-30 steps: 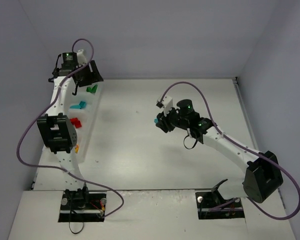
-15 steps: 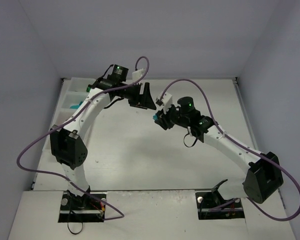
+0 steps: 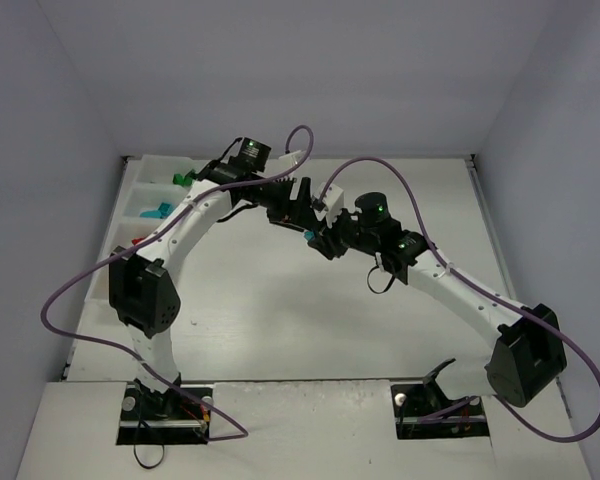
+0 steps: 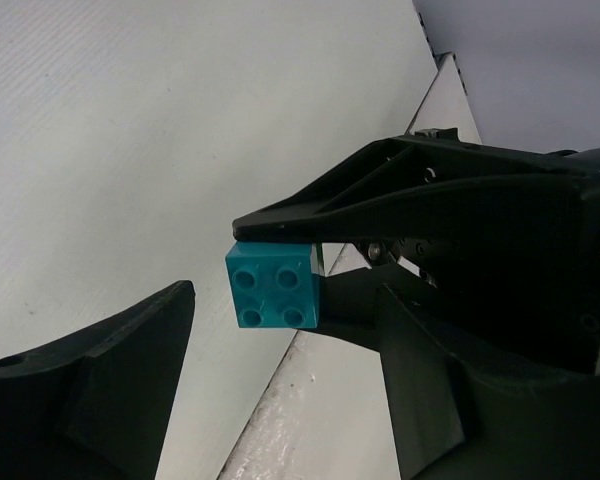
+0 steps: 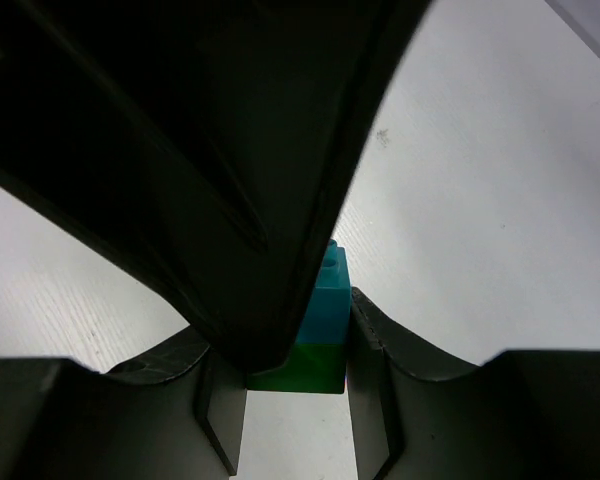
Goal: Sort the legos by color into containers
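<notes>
My right gripper's fingers cover the teal brick as well. Once my left gripper pinches it, I will open my right gripper and take only the green brick (image 5: 305, 370).
My right gripper (image 3: 320, 241) (image 5: 296, 352) is shut on a small clump of two legos held above the mid table: a teal brick (image 4: 272, 285) (image 5: 326, 298) (image 3: 308, 237) stuck on a green brick (image 5: 302, 368). My left gripper (image 3: 294, 212) (image 4: 285, 335) is open and has come right up to it, so the teal brick stands between its spread fingers without being pinched. One left finger (image 5: 230, 150) hides the clump's left side. The containers are compartments of a white tray (image 3: 130, 205) at far left, with green (image 3: 183, 180), teal (image 3: 158, 211) and red (image 3: 138, 240) legos in separate ones.
The tray's near end is hidden behind my left arm's elbow (image 3: 145, 295). Purple cables (image 3: 80, 290) loop off both arms. White walls close in the table at the back and sides.
My left arm has swung from over the tray's far compartment to the middle of the table and met the right gripper. Its jaws have widened slightly. The right gripper has hardly moved.
</notes>
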Motion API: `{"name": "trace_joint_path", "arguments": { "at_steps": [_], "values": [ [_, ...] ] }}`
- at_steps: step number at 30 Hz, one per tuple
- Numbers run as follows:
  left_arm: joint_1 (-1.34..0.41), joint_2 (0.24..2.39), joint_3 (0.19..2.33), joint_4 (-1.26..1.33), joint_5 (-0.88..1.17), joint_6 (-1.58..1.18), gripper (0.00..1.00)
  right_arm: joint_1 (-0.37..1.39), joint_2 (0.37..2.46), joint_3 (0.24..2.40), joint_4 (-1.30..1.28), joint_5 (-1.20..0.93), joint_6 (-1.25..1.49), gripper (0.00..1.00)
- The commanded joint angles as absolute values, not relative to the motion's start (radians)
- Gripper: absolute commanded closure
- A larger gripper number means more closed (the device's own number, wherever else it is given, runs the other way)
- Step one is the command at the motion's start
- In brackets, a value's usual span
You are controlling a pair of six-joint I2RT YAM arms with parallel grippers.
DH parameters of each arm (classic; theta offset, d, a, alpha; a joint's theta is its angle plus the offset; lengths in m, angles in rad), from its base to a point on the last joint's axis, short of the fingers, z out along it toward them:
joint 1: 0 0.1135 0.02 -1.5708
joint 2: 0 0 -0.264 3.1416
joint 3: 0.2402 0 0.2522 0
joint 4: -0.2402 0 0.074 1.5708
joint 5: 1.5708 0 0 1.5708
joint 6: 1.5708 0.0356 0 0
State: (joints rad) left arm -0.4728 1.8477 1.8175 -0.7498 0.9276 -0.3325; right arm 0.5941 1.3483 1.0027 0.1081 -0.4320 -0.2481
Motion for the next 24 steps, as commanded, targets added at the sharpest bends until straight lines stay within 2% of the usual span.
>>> {"name": "trace_joint_path", "arguments": {
  "at_steps": [1, 5, 12, 15, 16, 17, 19, 21, 23, 24],
  "values": [
    [-0.485, 1.85, 1.847, -0.747, 0.966, -0.305, 0.34, 0.589, 1.318, 1.054, 0.176, -0.456, -0.253, 0.98],
    [-0.486, 1.858, 1.85, -0.753, 0.96, -0.301, 0.37, 0.589, 1.318, 1.048, 0.178, -0.459, -0.25, 0.98],
    [-0.488, 1.864, 1.858, -0.755, 0.963, -0.301, 0.63, 0.589, 1.319, 1.045, 0.183, -0.462, -0.252, 0.98],
    [-0.486, 1.864, 1.867, -0.758, 0.96, -0.299, 0.83, 0.589, 1.321, 1.039, 0.186, -0.457, -0.253, 0.96],
    [-0.486, 1.864, 1.868, -0.758, 0.959, -0.299, 0.95, 0.588, 1.322, 1.035, 0.187, -0.459, -0.252, 0.95],
    [-0.486, 1.861, 1.868, -0.759, 0.957, -0.299, 0.97, 0.589, 1.322, 1.034, 0.187, -0.459, -0.253, 0.89],
    [-0.485, 1.859, 1.873, -0.759, 0.956, -0.298, 1.0, 0.589, 1.324, 1.026, 0.187, -0.448, -0.245, 0.71],
    [-0.483, 1.855, 1.878, -0.765, 0.948, -0.287, 1.0, 0.589, 1.322, 1.025, 0.187, -0.433, -0.242, 0.27],
    [-0.479, 1.852, 1.879, -0.778, 0.928, -0.281, 1.0, 0.589, 1.319, 1.026, 0.181, -0.42, -0.233, 0.1],
    [-0.476, 1.852, 1.881, -0.784, 0.925, -0.27, 1.0, 0.589, 1.319, 1.026, 0.176, -0.417, -0.233, 0.07]
  ]
}}
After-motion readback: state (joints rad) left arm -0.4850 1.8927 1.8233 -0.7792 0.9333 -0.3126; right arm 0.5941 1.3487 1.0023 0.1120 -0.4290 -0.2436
